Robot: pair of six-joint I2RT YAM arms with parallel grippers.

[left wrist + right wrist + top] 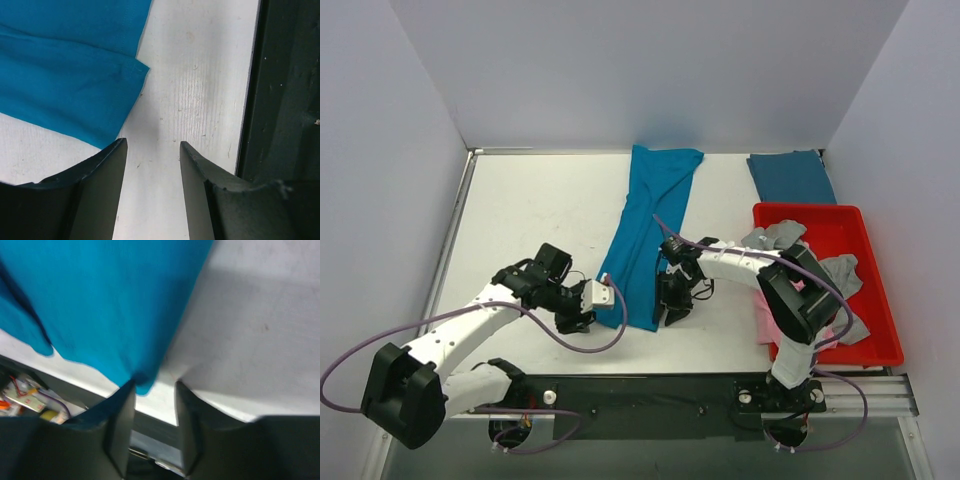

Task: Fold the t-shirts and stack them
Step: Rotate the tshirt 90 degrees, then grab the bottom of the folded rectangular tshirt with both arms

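My right gripper needs to pinch the strip's near corner (144, 387), since the teal-blue t-shirt's long strip lies at a slant, and pull it straight before folding.
A teal-blue t-shirt (648, 230) lies folded into a long strip down the middle of the table. My left gripper (576, 321) is open and empty, just left of the strip's near end; in its wrist view (152, 145) the shirt's hem corner (70, 85) lies beyond the left finger. My right gripper (676, 312) is open at the strip's near right corner; in its wrist view (154, 386) the shirt corner (115, 305) touches the left finger. A second teal-blue shirt (790, 176) lies folded at the back right. Grey shirts (840, 272) and a pink one (767, 318) lie in and over the tray.
A red plastic tray (840, 222) stands at the right edge. White walls close the table on three sides. The black base rail (650, 395) runs along the near edge, close to both grippers.
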